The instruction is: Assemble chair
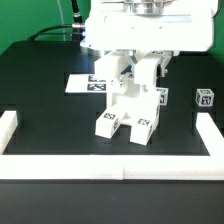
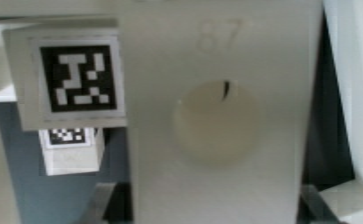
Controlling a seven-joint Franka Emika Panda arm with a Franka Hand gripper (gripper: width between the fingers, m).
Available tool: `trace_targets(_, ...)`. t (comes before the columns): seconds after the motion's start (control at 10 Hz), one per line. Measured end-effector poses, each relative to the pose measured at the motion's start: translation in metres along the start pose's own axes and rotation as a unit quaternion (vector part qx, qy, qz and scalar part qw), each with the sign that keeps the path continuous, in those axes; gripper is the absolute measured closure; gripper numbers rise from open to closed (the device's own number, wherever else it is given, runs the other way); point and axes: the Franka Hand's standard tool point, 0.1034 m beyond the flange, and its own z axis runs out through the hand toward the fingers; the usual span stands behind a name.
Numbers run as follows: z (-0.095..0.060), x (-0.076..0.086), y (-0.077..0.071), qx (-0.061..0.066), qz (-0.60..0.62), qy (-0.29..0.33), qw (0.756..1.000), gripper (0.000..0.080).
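Observation:
Next, the gripper releases the broad white chair piece on the upper part of the chair (image 1: 138, 92), above the tagged ends of the legs.
The partly built white chair (image 1: 127, 100) stands in the middle of the black table, with tagged leg ends (image 1: 108, 125) toward the front. My gripper (image 1: 139, 66) reaches down onto its upper part. In the wrist view a broad white chair piece (image 2: 213, 110) fills the space between my fingers (image 2: 117, 200), and the jaws stand against both of its sides; the gripper (image 2: 219, 206) is shut on it. A tagged chair part (image 2: 78, 75) sits beside that piece. The fingertips are mostly hidden at the picture's edge.
A small tagged white block (image 1: 204, 98) lies at the exterior view's right, and another (image 1: 163, 97) sits close to the chair. The marker board (image 1: 82, 83) lies behind the chair on the left. A low white border wall (image 1: 110, 163) runs along the front and sides.

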Motion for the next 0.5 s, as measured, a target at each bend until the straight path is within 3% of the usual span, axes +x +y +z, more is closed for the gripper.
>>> trace_targets(0.5, 0.0034, -0.0012, 0.0014, -0.002, -0.002, -0.002, 1.0, 0.051)
